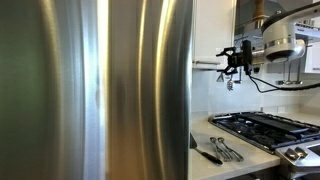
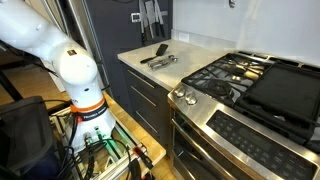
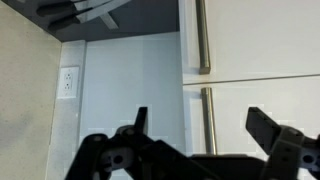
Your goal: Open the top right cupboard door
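Next, my gripper closes on the end of the nearer door's handle [image 1: 200, 64] [image 3: 207, 95], near the gap next to the other cupboard door.
In the wrist view, two flat cream-white cupboard doors fill the right side, each with a brushed metal bar handle. My gripper [image 3: 200, 125] is open and empty. Its fingers stand either side of the handle [image 3: 207, 118] of the nearer door [image 3: 255, 95], a short way off it and not touching. The other door [image 3: 260, 35] has its own handle [image 3: 203, 35]. Both doors look shut. In an exterior view the gripper [image 1: 233, 62] hangs high up beside the white cupboard front [image 1: 212, 35], past the fridge.
A large stainless-steel fridge [image 1: 110, 90] fills the near side of an exterior view. Below are a counter with utensils [image 2: 160, 58], [image 1: 220, 150] and a gas stove [image 2: 250, 85]. Knives [image 2: 150, 15] hang on the wall. A wall socket [image 3: 68, 82] sits on the pale backsplash.
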